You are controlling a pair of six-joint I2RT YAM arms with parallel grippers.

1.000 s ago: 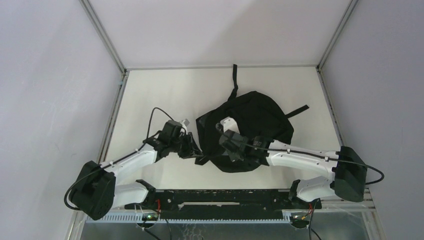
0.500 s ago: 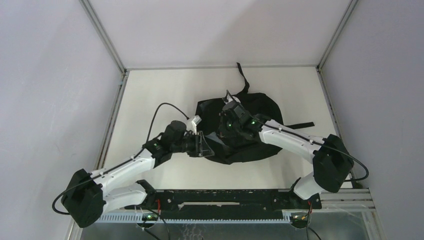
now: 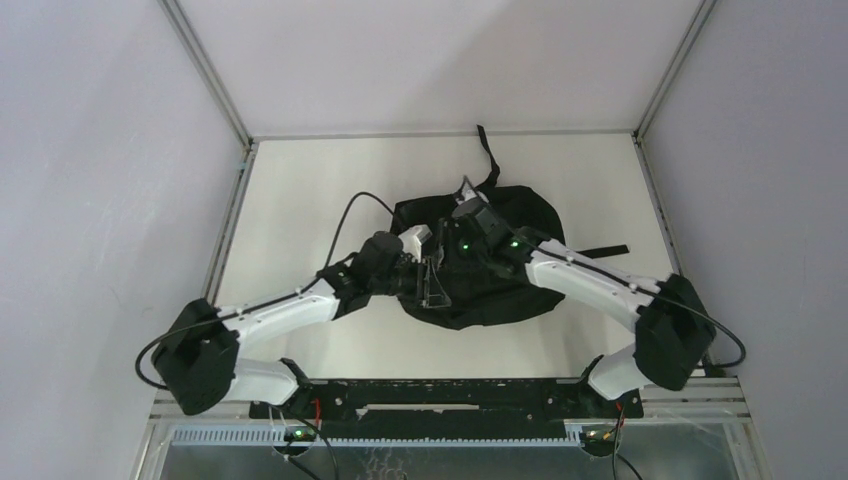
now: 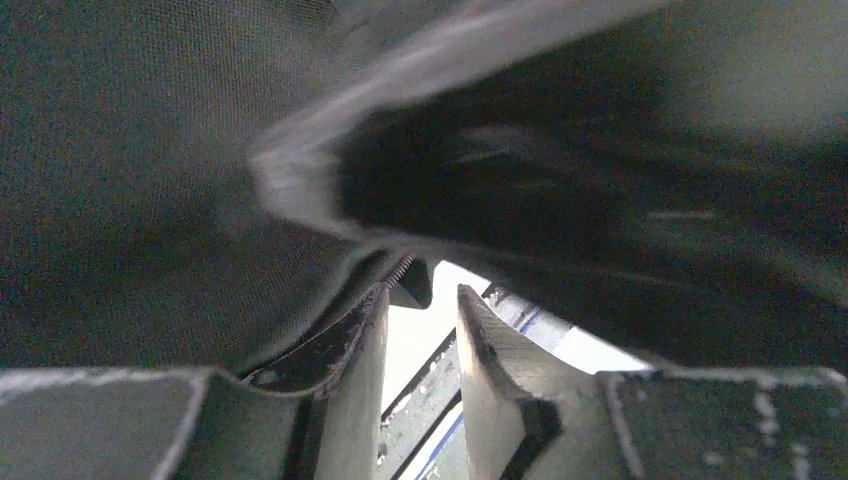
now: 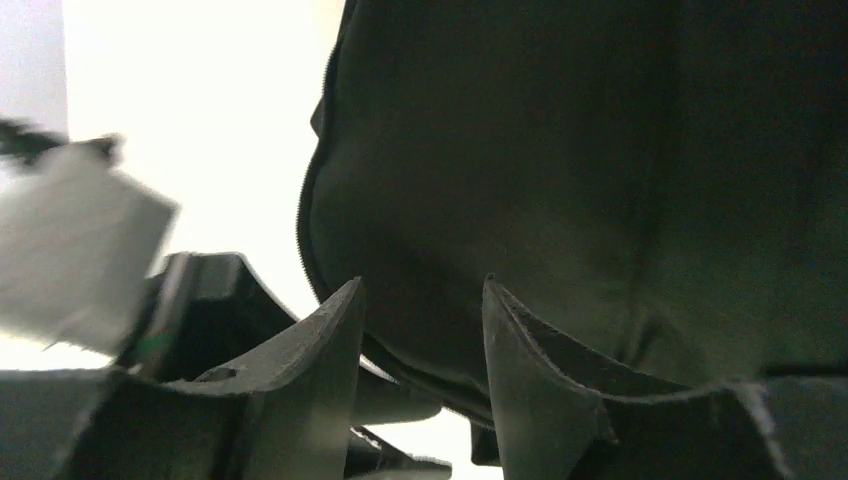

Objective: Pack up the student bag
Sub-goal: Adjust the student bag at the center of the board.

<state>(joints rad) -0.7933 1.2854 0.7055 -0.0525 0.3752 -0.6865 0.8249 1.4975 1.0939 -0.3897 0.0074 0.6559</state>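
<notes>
The bag's cloth lies beside the empty fingers of my left gripper. Next, my right gripper pinches the bag's zipper edge (image 5: 425, 381) and keeps it still first.
The student bag (image 3: 510, 215) lies crumpled in the middle of the table, black and floppy. My left gripper (image 3: 433, 284) is at its near-left edge. In the left wrist view its fingers (image 4: 365, 345) stand a little apart with bright table showing between them. The bag's cloth (image 4: 150, 180) drapes over and above them, and a zipper edge (image 4: 400, 268) touches the left fingertip. My right gripper (image 3: 466, 195) is over the bag's far-left part. It is open (image 5: 420, 290), with the bag's dark side (image 5: 600, 170) just behind the fingertips and nothing between them.
One black strap (image 3: 487, 152) trails toward the back wall and another (image 3: 603, 250) sticks out to the right. Both arms reach close together over the bag's left side. A metal frame rail (image 3: 240, 215) borders the white table on the left.
The right gripper has gone from shut to open after moving from the bag's near edge to its far-left part. The left arm pushed right, into the bag's edge. The bag has shifted.
</notes>
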